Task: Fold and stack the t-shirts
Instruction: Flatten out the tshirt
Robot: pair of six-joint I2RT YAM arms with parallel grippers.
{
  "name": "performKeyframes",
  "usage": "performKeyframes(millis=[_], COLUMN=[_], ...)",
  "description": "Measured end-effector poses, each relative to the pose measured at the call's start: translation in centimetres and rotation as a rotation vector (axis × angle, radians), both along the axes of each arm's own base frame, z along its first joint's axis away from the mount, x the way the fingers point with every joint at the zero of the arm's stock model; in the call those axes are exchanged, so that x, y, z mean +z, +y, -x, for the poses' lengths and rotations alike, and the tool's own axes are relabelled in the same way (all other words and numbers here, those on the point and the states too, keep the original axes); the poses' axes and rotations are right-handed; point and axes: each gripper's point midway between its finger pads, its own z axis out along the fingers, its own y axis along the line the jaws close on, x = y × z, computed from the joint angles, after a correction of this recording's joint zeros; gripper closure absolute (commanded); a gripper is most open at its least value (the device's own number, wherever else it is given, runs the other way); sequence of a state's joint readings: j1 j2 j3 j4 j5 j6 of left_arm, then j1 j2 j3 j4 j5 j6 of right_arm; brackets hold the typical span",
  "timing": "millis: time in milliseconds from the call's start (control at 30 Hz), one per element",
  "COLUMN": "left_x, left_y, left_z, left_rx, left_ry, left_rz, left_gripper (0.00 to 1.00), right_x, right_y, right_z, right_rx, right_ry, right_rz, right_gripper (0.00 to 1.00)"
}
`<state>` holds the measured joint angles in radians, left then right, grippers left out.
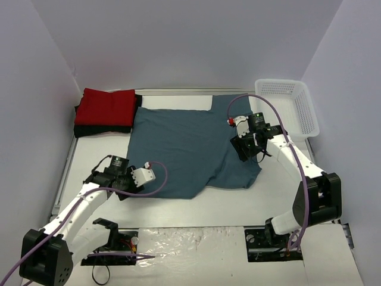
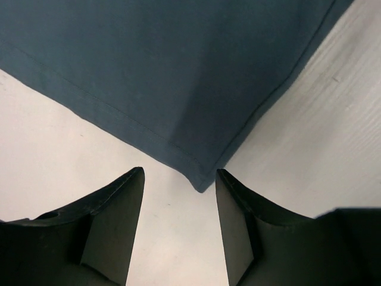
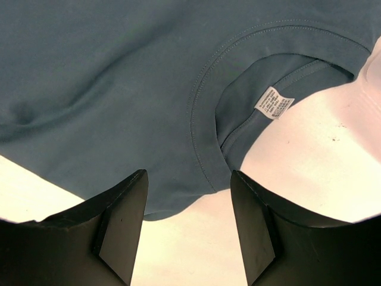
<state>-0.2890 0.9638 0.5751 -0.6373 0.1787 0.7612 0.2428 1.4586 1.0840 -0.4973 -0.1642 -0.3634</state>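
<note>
The robot's right gripper needs to next move to the near-side sleeve's outer corner (image 1: 247, 186) on the teal t-shirt, past the collar, and close there.
The teal t-shirt (image 1: 184, 146) lies spread flat mid-table. A red t-shirt (image 1: 107, 106) sits folded on a black one (image 1: 89, 129) at the back left. My left gripper (image 1: 125, 188) hovers open at the teal shirt's near-left corner. In the left wrist view that corner (image 2: 202, 183) points between the parted fingers of the gripper (image 2: 179, 173), with nothing held. My right gripper (image 1: 241, 156) is open over the shirt's right side. In its wrist view the gripper (image 3: 189, 174) stands just short of the collar (image 3: 205, 101), which has a white label (image 3: 274, 102).
A white lattice basket (image 1: 292, 106) stands at the back right, close behind the right arm. Walls close in the table on the left, back and right. The arm bases and cables take up the near edge.
</note>
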Motion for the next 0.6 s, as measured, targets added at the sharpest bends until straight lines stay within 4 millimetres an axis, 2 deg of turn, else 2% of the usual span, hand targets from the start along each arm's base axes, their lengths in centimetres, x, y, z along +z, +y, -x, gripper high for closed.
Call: performKeyframes(millis=[167,600], left_x=[-1.2,-2.8], left_y=[0.5,1.4], left_z=[1.4,1.6], left_rx=[-0.019,-0.020], left_ry=[0.052,0.127], left_rz=[-0.025,-0.095], left_gripper=[0.48,0.47], right_x=[-0.3,-0.7], right_y=[0.0,0.0], right_z=[0.0,0.1], right_rx=[-0.001,-0.001], right_ry=[0.007,0.012], right_rz=[0.002,0.003], right_gripper=[0.46,0.45])
